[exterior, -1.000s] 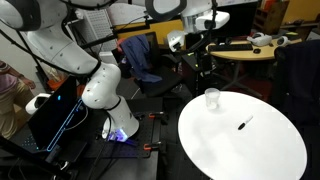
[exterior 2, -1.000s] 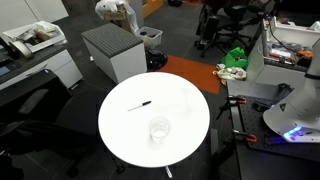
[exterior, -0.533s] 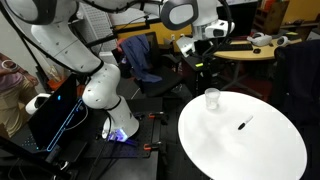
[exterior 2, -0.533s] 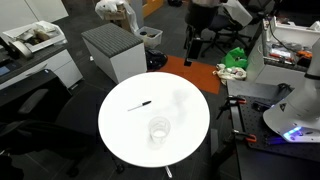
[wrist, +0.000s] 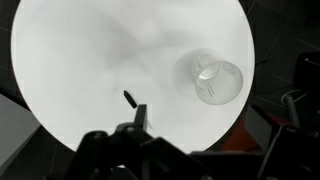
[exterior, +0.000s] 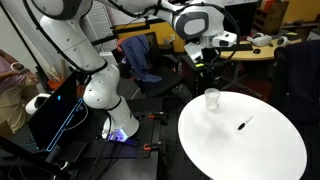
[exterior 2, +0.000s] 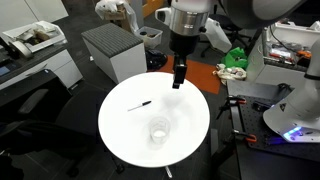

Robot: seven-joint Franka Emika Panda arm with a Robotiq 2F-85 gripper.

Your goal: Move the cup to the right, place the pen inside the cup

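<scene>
The robot's gripper will next move to the rim [exterior: 217, 92] [wrist: 197, 83] of the clear cup and close there, on the side towards the black pen.
The clear cup [exterior: 211, 98] [exterior 2: 158, 130] stands upright on the round white table [exterior: 270, 160] [exterior 2: 120, 135]. The short black pen [exterior: 243, 125] [exterior 2: 139, 105] lies flat on the tabletop, apart from the cup. My gripper [exterior: 206, 64] [exterior 2: 178, 78] hangs in the air above the table's edge, clear of both, and looks open and empty. In the wrist view the cup [wrist: 215, 80] is at the upper right and the pen [wrist: 131, 98] just beyond my left fingertip; my gripper [wrist: 205, 128] holds nothing.
A grey cabinet [exterior 2: 112, 50] stands beyond the table. A black chair [exterior: 150, 55] and a wooden desk with clutter [exterior: 255, 48] are behind it. The robot's white base [exterior: 100, 90] and a laptop [exterior: 55, 115] sit beside the table. There is an orange floor patch [exterior 2: 195, 72].
My arm has swung in and come down to over the table's edge, nearer the cup. The cup and pen have not moved.
</scene>
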